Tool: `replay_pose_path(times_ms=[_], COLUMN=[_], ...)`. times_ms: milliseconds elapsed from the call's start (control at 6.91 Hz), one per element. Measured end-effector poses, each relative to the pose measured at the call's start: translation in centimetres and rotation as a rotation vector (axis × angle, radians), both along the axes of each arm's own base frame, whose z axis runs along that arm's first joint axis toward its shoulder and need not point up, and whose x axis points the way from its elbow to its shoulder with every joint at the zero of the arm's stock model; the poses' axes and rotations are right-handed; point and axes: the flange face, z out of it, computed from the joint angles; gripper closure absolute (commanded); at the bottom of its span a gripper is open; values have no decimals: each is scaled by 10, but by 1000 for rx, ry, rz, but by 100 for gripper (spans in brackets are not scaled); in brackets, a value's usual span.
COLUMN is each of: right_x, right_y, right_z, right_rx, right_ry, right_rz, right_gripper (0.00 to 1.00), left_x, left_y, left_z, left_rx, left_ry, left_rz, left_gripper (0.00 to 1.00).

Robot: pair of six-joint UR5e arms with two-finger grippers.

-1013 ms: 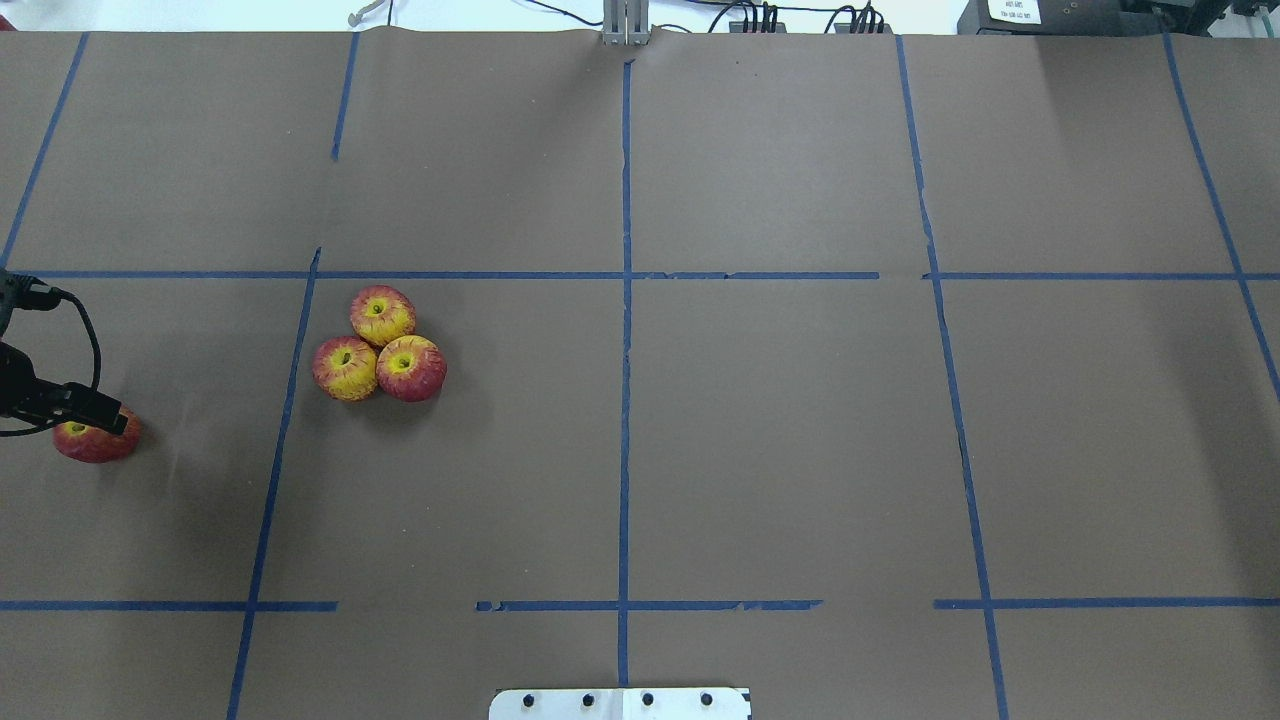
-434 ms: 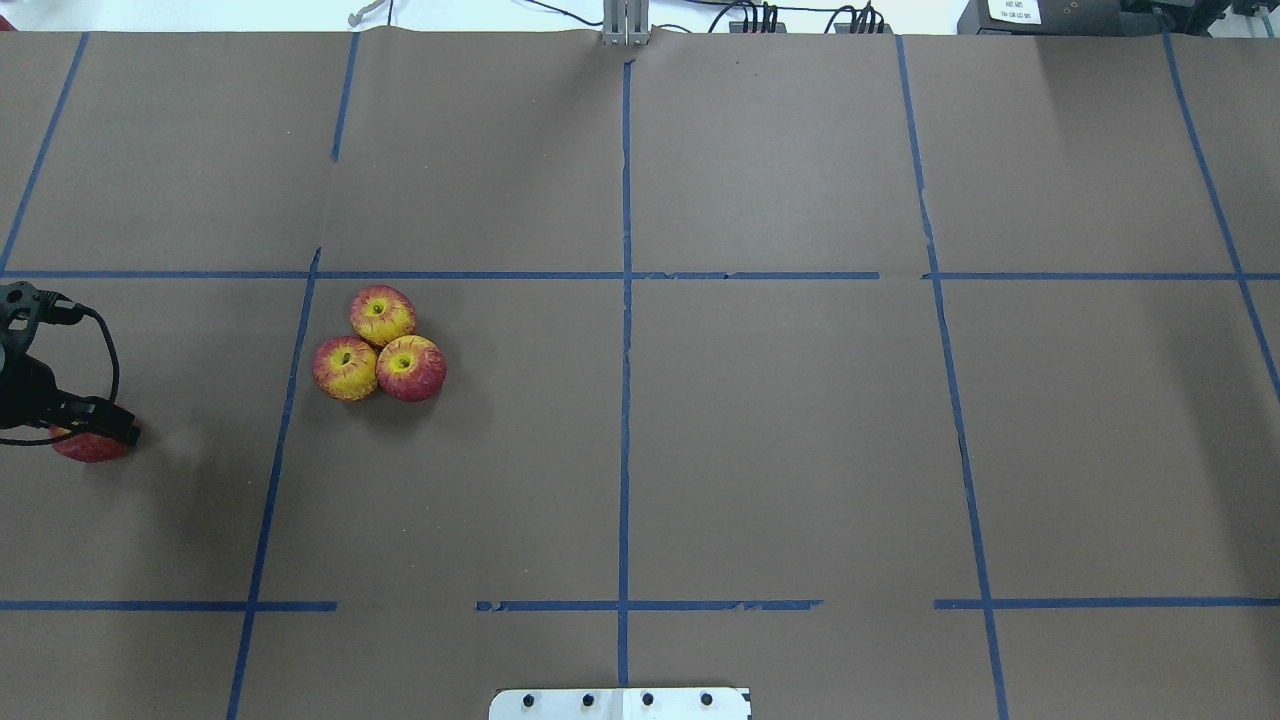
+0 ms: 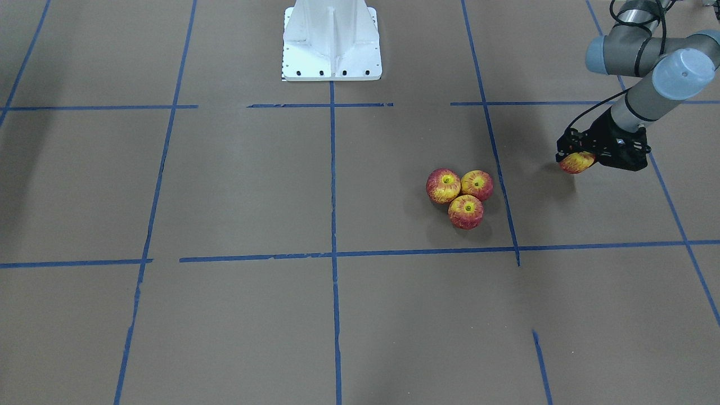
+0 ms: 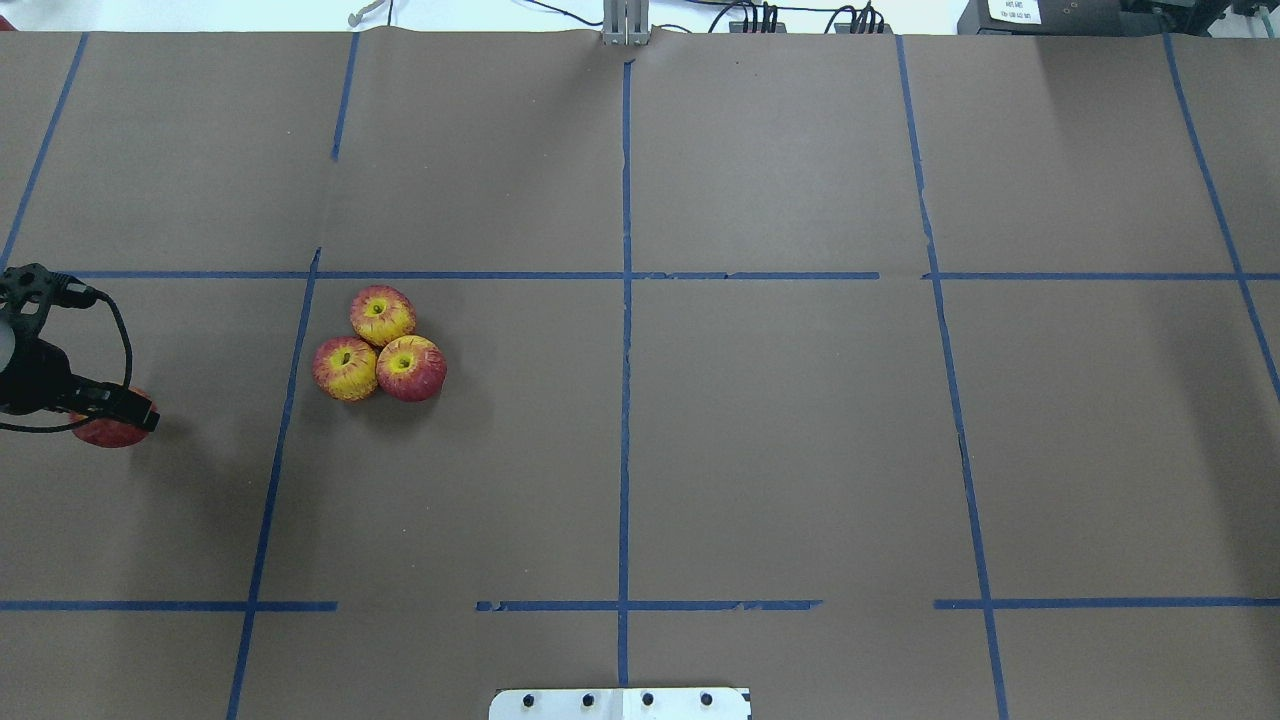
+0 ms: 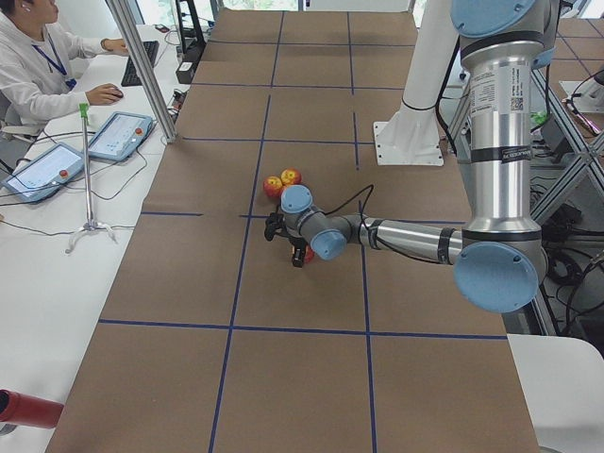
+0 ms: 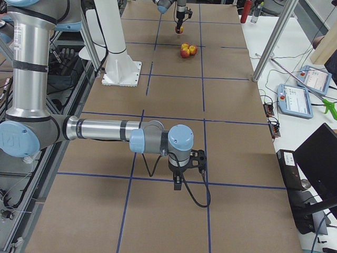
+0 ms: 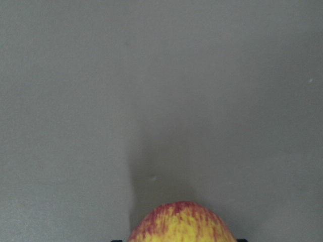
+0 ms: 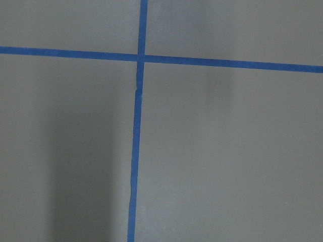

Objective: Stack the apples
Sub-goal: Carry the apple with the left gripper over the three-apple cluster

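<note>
The robot's left gripper should release the fourth apple on top, over the dip (image 3: 467,188) between the three clustered apples.
Three red-and-yellow apples (image 4: 382,315) (image 4: 345,368) (image 4: 411,368) sit touching in a tight cluster on the brown paper, stems up; the cluster also shows in the front-facing view (image 3: 466,211). My left gripper (image 4: 117,423) is at the far left of the table, shut on the fourth apple (image 4: 105,435), which it holds just above the paper (image 3: 576,162). The left wrist view shows that apple's top (image 7: 181,224) above its shadow. My right gripper (image 6: 179,183) shows only in the exterior right view, well above the paper, far from the apples; I cannot tell whether it is open.
Blue tape lines (image 4: 625,300) split the brown paper into squares. The white robot base (image 3: 332,42) stands at the table's near edge. An operator (image 5: 38,75) sits at a side desk with tablets (image 5: 118,137).
My left gripper has come down over the lone apple, taken hold of it and carried it slightly right and up. The three clustered apples have not moved.
</note>
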Motion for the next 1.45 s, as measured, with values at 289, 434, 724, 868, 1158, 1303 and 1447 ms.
replay_pose_path(times_ms=[289, 434, 724, 868, 1158, 1303, 1447], right_x=[0, 0, 0, 0, 0, 0, 0], right_y=[0, 0, 0, 0, 0, 0, 0], right_z=[0, 0, 0, 0, 0, 0, 0], right_rx=[1, 1, 0, 0, 0, 0, 0], right_ry=[0, 0, 0, 0, 0, 0, 0], right_rz=[-1, -1, 0, 0, 0, 0, 0], right_gripper=[0, 0, 0, 0, 0, 0, 0], left_x=[16, 33, 93, 126, 154, 157, 157], left_y=[-18, -35, -57, -65, -75, -76, -78], left_z=[-100, -145, -202, -217, -223, -223, -222], left_rx=[-51, -103, -193, -216, -205, -198, -188], left_ry=[51, 60, 56, 48, 13, 1, -11], left_rz=[-35, -67, -79, -70, -91, -100, -112], left_gripper=[100, 100, 100, 100, 100, 100, 100])
